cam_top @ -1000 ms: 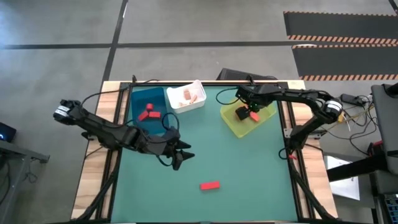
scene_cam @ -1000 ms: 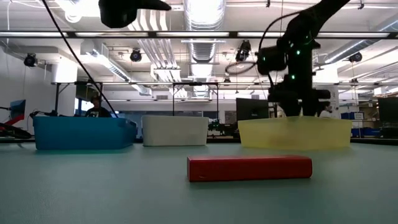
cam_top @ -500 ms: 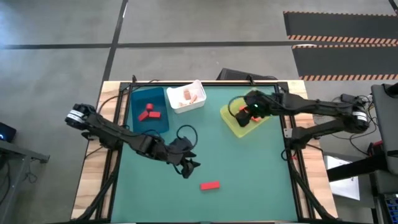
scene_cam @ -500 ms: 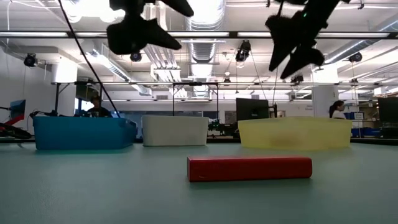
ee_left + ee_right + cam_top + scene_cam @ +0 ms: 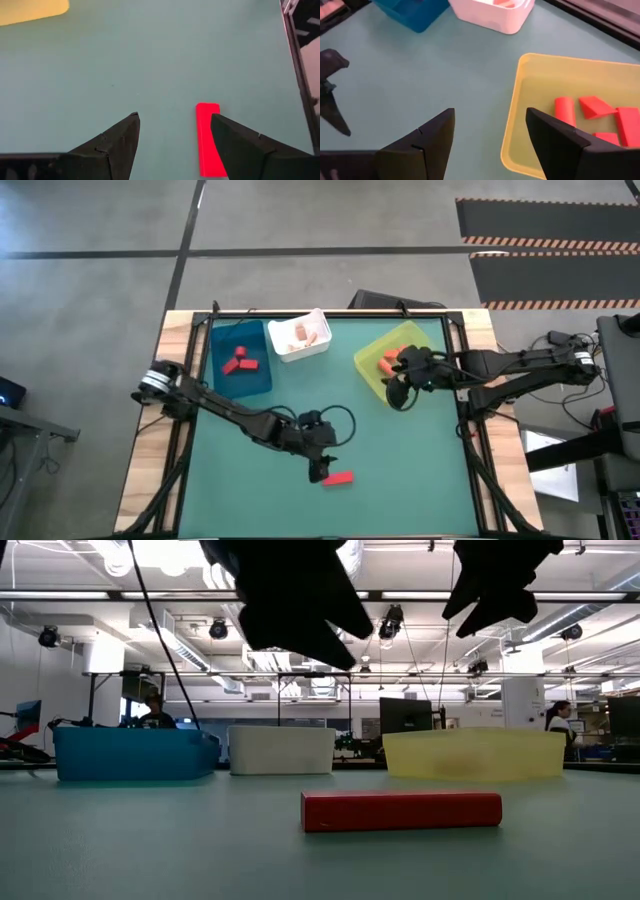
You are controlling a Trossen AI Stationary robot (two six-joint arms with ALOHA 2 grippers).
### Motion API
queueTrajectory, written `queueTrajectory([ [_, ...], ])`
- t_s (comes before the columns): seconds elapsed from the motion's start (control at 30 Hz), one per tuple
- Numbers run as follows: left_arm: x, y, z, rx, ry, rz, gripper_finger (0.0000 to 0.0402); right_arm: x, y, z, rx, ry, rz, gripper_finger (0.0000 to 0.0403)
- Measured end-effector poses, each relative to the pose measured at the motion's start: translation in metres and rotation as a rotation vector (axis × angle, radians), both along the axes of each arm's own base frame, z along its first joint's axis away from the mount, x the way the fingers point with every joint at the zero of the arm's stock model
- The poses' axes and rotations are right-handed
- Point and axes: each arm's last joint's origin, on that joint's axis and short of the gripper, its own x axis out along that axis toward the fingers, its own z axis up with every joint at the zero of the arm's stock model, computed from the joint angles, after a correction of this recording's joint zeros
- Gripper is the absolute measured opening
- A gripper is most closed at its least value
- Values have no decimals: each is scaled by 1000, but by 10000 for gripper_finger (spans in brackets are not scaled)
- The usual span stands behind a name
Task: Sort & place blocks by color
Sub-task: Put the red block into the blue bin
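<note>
The left gripper will close on the middle of the red bar block point(image 5: 338, 478) point(image 5: 206, 140), with one finger along each long side.
One red bar block point(image 5: 338, 478) lies flat on the green table, near the front and middle; it also shows in the low view point(image 5: 400, 810) and the left wrist view point(image 5: 206, 140). My left gripper point(image 5: 320, 468) hangs open just left of and above the block point(image 5: 172, 120) and touches nothing. My right gripper point(image 5: 398, 393) is open and empty point(image 5: 490, 117), in the air over the near edge of the yellow-green bin point(image 5: 392, 352), which holds orange blocks point(image 5: 592, 114). Red blocks point(image 5: 238, 362) lie in the blue bin point(image 5: 240, 340). Tan blocks point(image 5: 303, 333) lie in the white bin point(image 5: 318, 345).
The three bins stand in a row along the table's far side. Bare green table surface point(image 5: 400, 460) lies between them and the front edge. Black rails point(image 5: 465, 430) run along the table's sides. People and desks show in the room beyond the table point(image 5: 155, 710).
My left gripper has swung from the table's left middle toward the near right and sunk, rolling as it went, ending beside the red bar block. My right gripper has risen out of the yellow-green bin and drawn back toward the bin's near edge. Both have stayed open.
</note>
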Motion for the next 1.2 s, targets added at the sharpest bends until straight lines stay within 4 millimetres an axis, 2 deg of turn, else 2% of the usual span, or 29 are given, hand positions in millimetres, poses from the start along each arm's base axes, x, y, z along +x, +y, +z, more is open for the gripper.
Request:
queueTrajectory([
  [0.23, 19, -21, -17, 19, 30, -59, 228, 5, 14, -12, -2, 43, 38, 233],
  [0.5, 25, -47, -50, -10, 103, -54, 228, 11, 23, -19, -6, 80, 75, 233],
  [0.73, 32, -68, -71, -32, 132, -51, 228, 15, 27, -25, -12, 108, 93, 233],
  [0.9, 30, -67, -79, -43, 148, 36, 228, 15, 32, -26, -13, 112, 112, 233],
  [1.2, 29, -65, -82, -14, 148, 48, 228, 14, 36, -26, -9, 110, 128, 233],
])
